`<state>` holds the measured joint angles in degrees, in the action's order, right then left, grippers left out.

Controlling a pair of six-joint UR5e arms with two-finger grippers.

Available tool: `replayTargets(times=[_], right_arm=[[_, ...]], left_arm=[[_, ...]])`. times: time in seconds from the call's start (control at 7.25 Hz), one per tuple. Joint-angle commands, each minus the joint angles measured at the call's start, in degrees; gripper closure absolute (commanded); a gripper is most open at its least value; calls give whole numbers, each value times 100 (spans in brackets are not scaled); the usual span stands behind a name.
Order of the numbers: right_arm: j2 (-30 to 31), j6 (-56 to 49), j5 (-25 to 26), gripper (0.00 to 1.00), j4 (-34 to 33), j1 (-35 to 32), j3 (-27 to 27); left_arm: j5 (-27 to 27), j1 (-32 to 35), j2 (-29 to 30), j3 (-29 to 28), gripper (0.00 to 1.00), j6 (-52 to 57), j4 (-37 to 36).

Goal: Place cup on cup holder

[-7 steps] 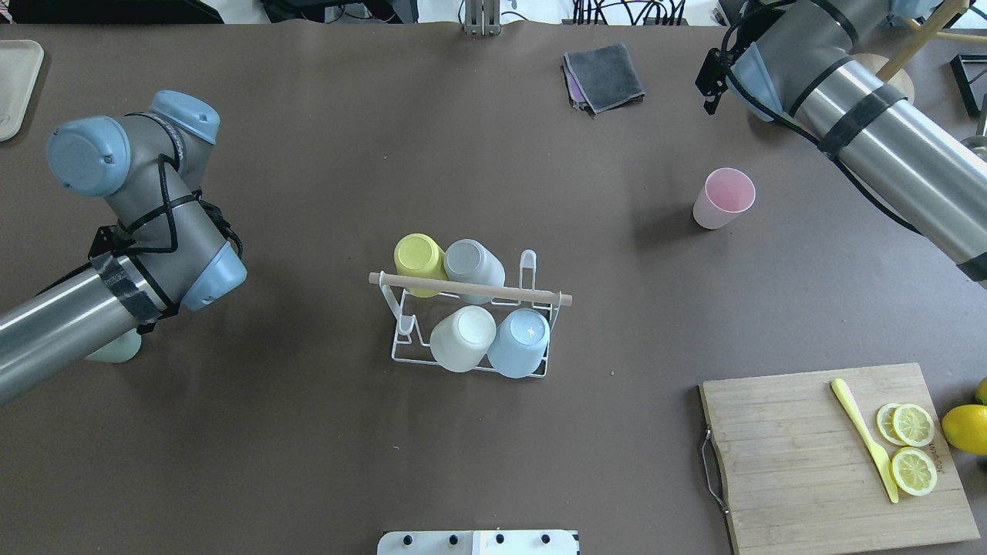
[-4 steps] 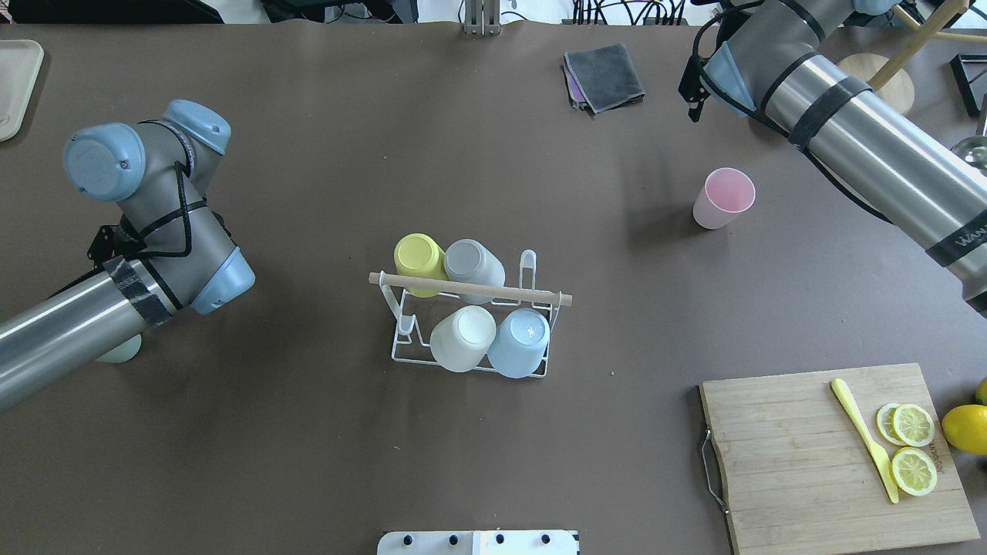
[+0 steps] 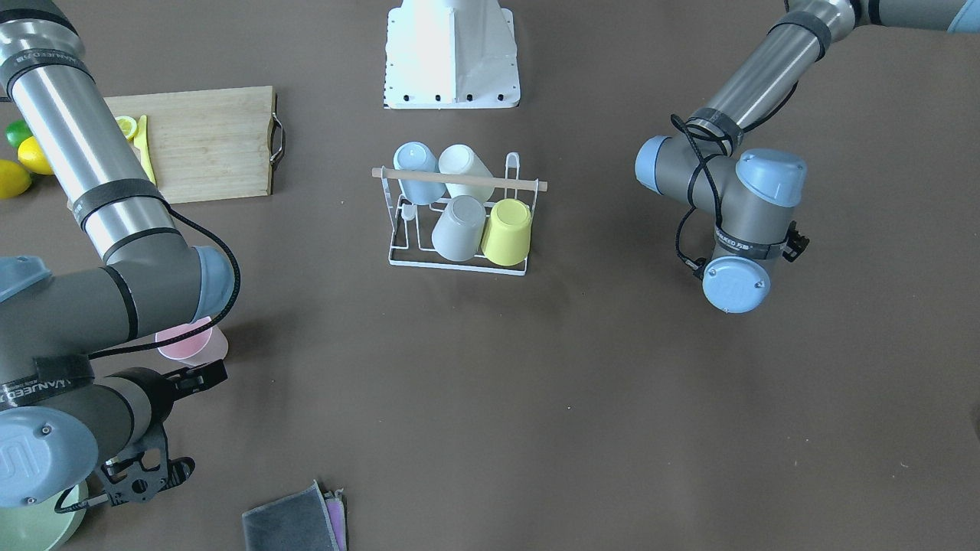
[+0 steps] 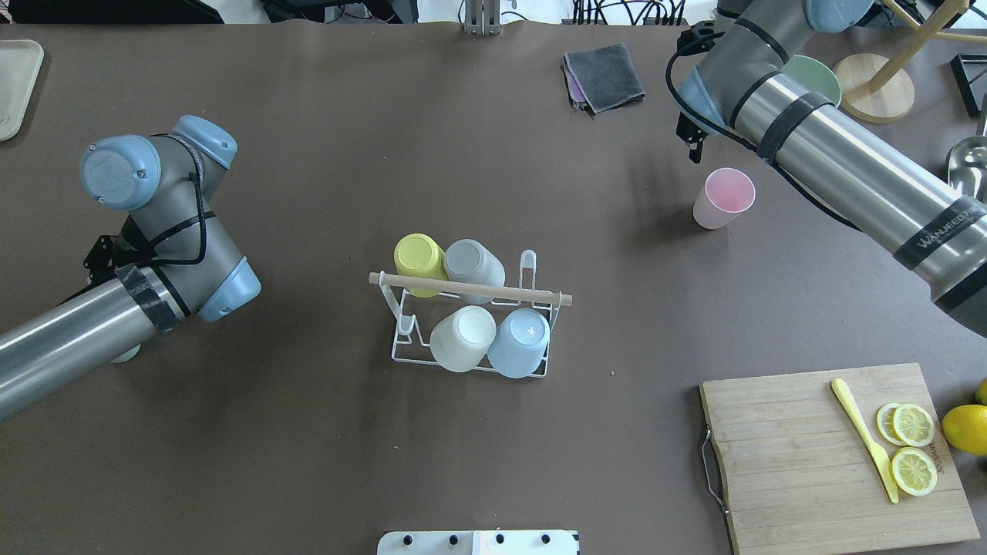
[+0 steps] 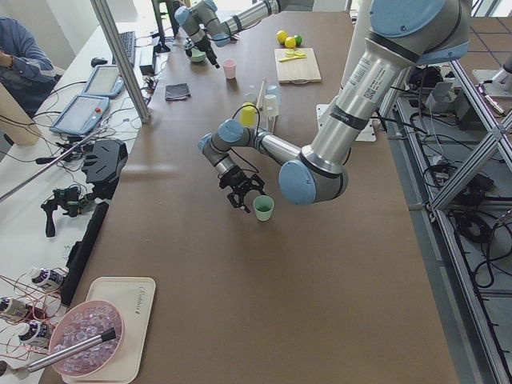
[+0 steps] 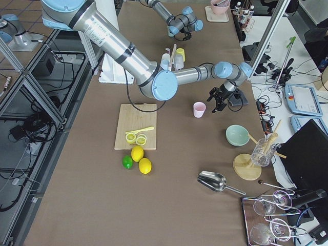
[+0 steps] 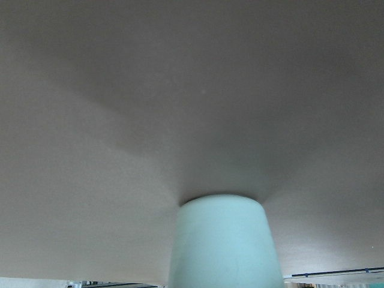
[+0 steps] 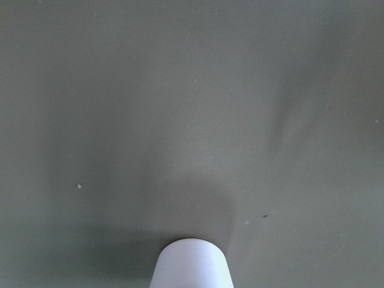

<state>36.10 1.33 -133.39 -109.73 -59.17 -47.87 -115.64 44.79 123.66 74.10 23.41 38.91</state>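
My right gripper is to close next on the sides of the pink cup (image 3: 210, 347) (image 8: 192, 267) that stands upright on the table.
The white wire cup holder (image 4: 472, 333) with its wooden rod stands mid-table and carries yellow, grey, white and blue cups upside down. A pink cup (image 4: 723, 198) stands upright at the far right. My right gripper (image 3: 200, 419) hovers just beyond it, jaws spread and empty. In the right wrist view the pink cup (image 8: 191, 265) sits at the bottom edge. A mint cup (image 5: 263, 208) stands upright at the left, mostly hidden under my left arm in the overhead view. My left gripper (image 5: 242, 194) is close beside it, jaws spread.
A wooden cutting board (image 4: 802, 462) with lemon slices and a yellow knife lies near right, lemons (image 4: 965, 428) beside it. A folded grey cloth (image 4: 604, 75), a green bowl (image 4: 816, 75) and a wooden stand (image 4: 873, 99) sit at the far right. A person (image 5: 20, 56) sits beyond the table.
My right arm has swung down and inward, bringing its gripper near the pink cup. My left arm has shifted slightly right, covering more of the mint cup.
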Motion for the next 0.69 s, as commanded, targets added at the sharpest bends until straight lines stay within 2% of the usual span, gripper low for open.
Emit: replayTargets(times=[0.0, 0.28, 0.55], right_arm=[[-243, -115, -108, 0, -67, 72, 522], [-253, -264, -126, 0, -58, 125, 708], [-515, -572, -205, 0, -66, 168, 1514]], left_arm=[[32, -32, 0, -176, 2, 6, 2], [50, -93, 140, -395, 2, 6, -32], [85, -102, 237, -458, 2, 15, -269]])
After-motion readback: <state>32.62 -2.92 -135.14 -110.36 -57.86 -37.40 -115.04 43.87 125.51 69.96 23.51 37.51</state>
